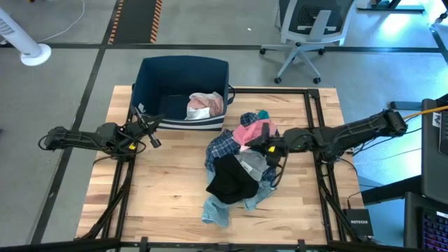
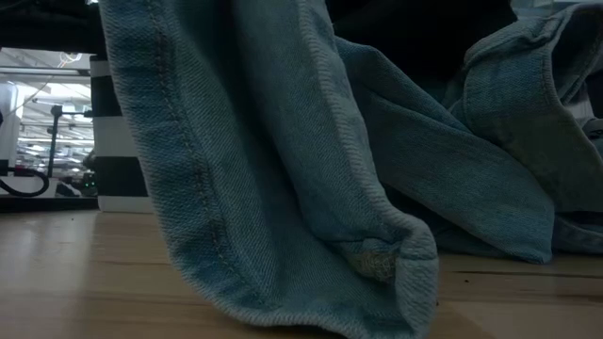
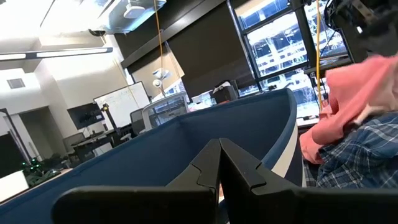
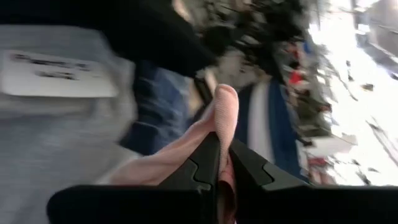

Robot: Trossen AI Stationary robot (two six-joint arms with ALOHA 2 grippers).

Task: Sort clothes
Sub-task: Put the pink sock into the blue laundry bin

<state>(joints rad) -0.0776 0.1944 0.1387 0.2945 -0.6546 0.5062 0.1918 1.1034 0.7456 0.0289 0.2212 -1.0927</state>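
Observation:
My right gripper is pinching the pink top along with a pale pink garment's fold point(image 4: 225, 107). It should open and take only that fold before it goes to the bin.
A pile of clothes lies mid-table: a pink top point(image 1: 248, 131), a small teal item point(image 1: 262, 114), a blue plaid shirt point(image 1: 220, 147), a black piece point(image 1: 231, 182), a pale shirt point(image 1: 253, 166) and denim jeans point(image 1: 217, 210), which fill the low view point(image 2: 283, 169). A white and pink garment point(image 1: 204, 105) lies in the navy bin point(image 1: 183, 64). My right gripper point(image 1: 266, 148) is at the pile's right side, shut on the pink top point(image 4: 186, 155). My left gripper point(image 1: 154, 140) is shut and empty by the bin's near left corner point(image 3: 186, 143). My right gripper pinches a fold of the pink top point(image 4: 222, 109) between its two fingers, coming from the table's right side. The fold sticks out past the fingertips. The rest of the top lies on the pile.
The bin stands at the table's far edge, left of centre, its white band point(image 2: 118, 141) showing in the low view. Bare wood lies left and near of the pile. An office chair point(image 1: 308, 35) and a fan point(image 1: 28, 42) stand on the floor beyond.

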